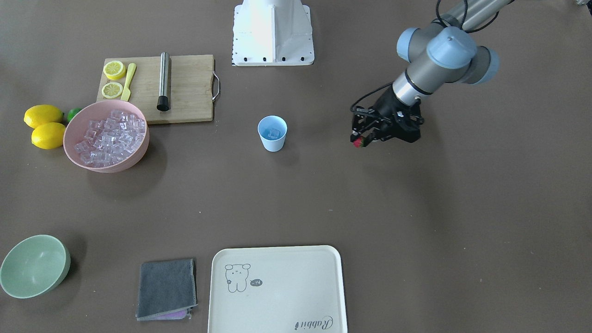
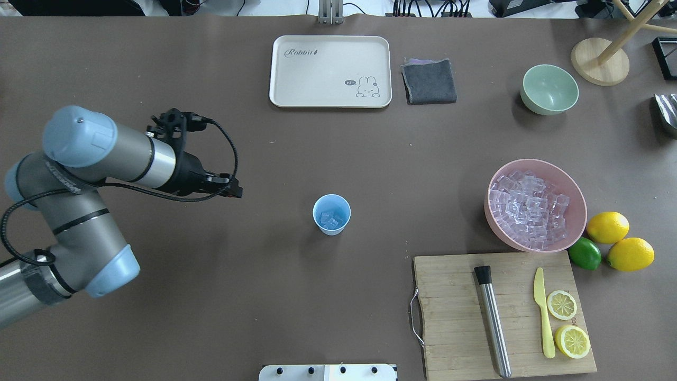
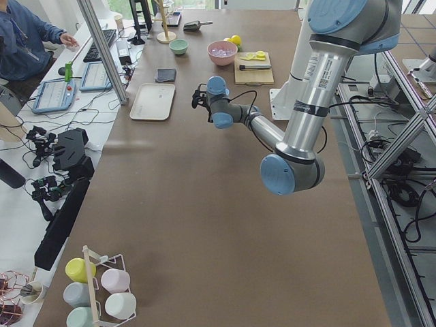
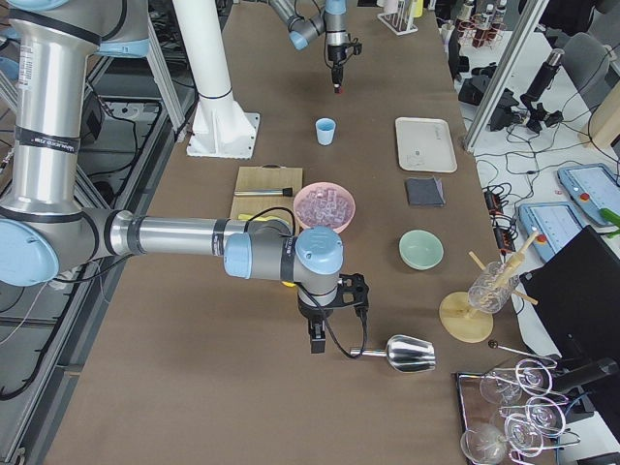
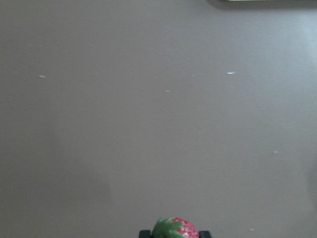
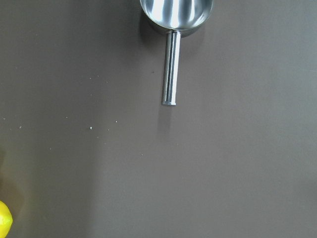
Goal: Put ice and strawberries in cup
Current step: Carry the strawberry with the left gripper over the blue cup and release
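Observation:
The robot's left gripper will release the red strawberry, still held above the table, on top of the ice cubes inside the light-blue cup (image 1: 273,131).
The light-blue cup (image 1: 272,135) stands mid-table with a few ice cubes (image 2: 330,219) inside; it also shows in the overhead view (image 2: 331,214). A heap of ice (image 1: 110,137) fills the pink bowl (image 1: 138,155). My left gripper (image 1: 361,140) is shut on the red strawberry (image 1: 358,143), held above the table well to the side of the cup; the strawberry (image 5: 174,228) shows at the bottom of the left wrist view. My right gripper (image 4: 316,339) shows only in the exterior right view, near a metal scoop (image 4: 407,354); I cannot tell if it is open or shut.
A wooden cutting board (image 2: 455,312) holds a metal muddler (image 2: 493,320), a yellow knife and lemon halves. Two lemons (image 2: 619,238) and a lime (image 2: 584,253) lie beside the pink bowl. A tray (image 2: 330,71), grey cloth (image 2: 429,81) and pale green bowl (image 2: 549,89) sit at the near side.

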